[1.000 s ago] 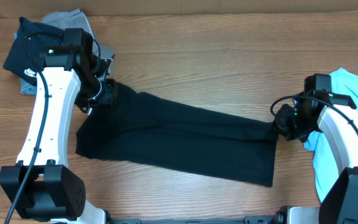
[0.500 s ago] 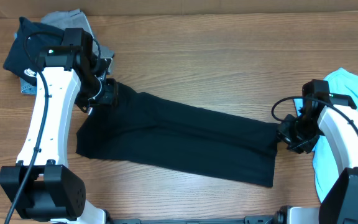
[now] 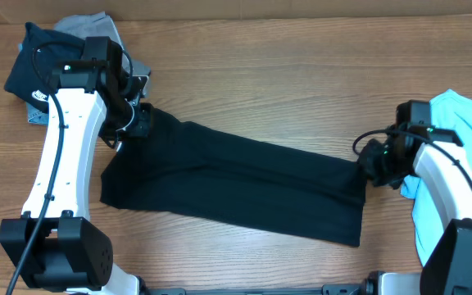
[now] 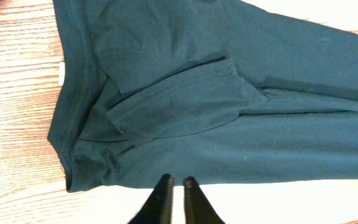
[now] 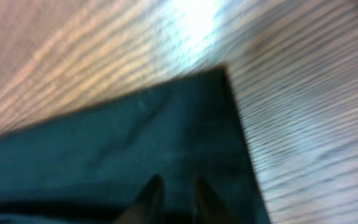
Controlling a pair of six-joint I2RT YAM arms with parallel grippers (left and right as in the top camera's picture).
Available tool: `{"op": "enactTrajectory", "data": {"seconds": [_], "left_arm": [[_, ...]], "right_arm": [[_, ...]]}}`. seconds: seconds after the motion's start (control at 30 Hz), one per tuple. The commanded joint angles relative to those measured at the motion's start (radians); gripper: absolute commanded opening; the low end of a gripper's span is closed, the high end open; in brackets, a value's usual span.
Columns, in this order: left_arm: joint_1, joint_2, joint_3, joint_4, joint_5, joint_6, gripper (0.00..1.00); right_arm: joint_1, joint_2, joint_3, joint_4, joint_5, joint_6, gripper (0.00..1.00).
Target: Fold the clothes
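My right fingers sit over flat cloth inward of the shirt's end, so they should back off, open wide, pinch the shirt's end edge [image 5: 251, 168].
The clothes [image 3: 236, 184], a plain black T-shirt, lie in a long band slanting across the table, also seen in the left wrist view [image 4: 229, 93] and the right wrist view [image 5: 117, 143]. My left gripper [image 3: 140, 123] is at the shirt's upper left corner. Its fingertips [image 4: 176, 180] are almost together above the shirt, with no fabric between them. My right gripper [image 3: 367, 164] is over the shirt's right end. In the blurred right wrist view its fingers [image 5: 176, 183] stand a little apart over the dark cloth. Whether they pinch it is unclear.
A dark garment [image 3: 43, 53] and a grey one [image 3: 97, 24] are piled at the back left, behind the left arm. A light blue garment [image 3: 465, 123] lies at the right edge under the right arm. Bare wood surrounds the shirt.
The left jaws have closed above the shirt while that arm stayed put. The right gripper sank slightly over the shirt's right end.
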State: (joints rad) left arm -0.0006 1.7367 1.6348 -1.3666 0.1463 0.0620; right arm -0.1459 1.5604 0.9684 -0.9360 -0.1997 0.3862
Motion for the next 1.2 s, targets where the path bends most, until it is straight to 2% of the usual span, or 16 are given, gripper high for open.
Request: {"op": "enactTrajectory", "data": {"seconds": [0.0, 0.1, 0.33, 0.4, 0.47, 0.57, 0.63, 0.77, 0.9, 1.0, 1.03, 1.1, 1.17], "left_arm": [[-0.007, 0.003, -0.003, 0.002, 0.012, 0.013, 0.06], [-0.007, 0.003, -0.003, 0.001, 0.012, 0.014, 0.06], [-0.007, 0.003, -0.003, 0.003, 0.025, 0.014, 0.13], [-0.008, 0.003, -0.005, 0.007, 0.041, 0.013, 0.17], [-0.016, 0.003, -0.014, 0.016, 0.059, 0.014, 0.23], [-0.039, 0.003, -0.054, 0.056, 0.12, 0.039, 0.28], [-0.061, 0.004, -0.104, 0.109, 0.157, 0.061, 0.28], [-0.111, 0.004, -0.233, 0.256, 0.165, 0.062, 0.17], [-0.146, 0.004, -0.381, 0.481, 0.163, 0.062, 0.1], [-0.153, 0.004, -0.489, 0.639, 0.161, 0.056, 0.12], [-0.153, 0.004, -0.517, 0.663, 0.158, 0.047, 0.13], [-0.153, 0.004, -0.556, 0.664, 0.151, 0.043, 0.07], [-0.148, 0.004, -0.589, 0.633, 0.087, 0.024, 0.04]], "right_arm": [[0.011, -0.001, -0.098, 0.0, -0.037, 0.062, 0.1], [0.007, -0.001, -0.144, -0.022, -0.038, 0.113, 0.04], [-0.084, -0.037, -0.046, -0.061, -0.032, 0.051, 0.06], [-0.122, -0.043, -0.023, -0.06, -0.06, 0.001, 0.17], [-0.15, -0.042, -0.024, -0.062, -0.075, -0.027, 0.36], [-0.177, -0.039, -0.041, -0.064, -0.075, -0.047, 0.46], [-0.182, -0.036, -0.059, -0.053, -0.075, -0.047, 0.48], [-0.183, -0.026, -0.093, -0.038, -0.087, -0.047, 0.49], [-0.183, -0.011, -0.106, -0.024, -0.087, -0.046, 0.5], [-0.183, -0.01, -0.107, -0.015, -0.091, -0.046, 0.49], [-0.183, -0.01, -0.107, -0.016, -0.091, -0.046, 0.5], [-0.183, -0.01, -0.107, -0.019, -0.092, -0.046, 0.5], [-0.183, -0.01, -0.108, -0.024, -0.094, -0.046, 0.5]]}}
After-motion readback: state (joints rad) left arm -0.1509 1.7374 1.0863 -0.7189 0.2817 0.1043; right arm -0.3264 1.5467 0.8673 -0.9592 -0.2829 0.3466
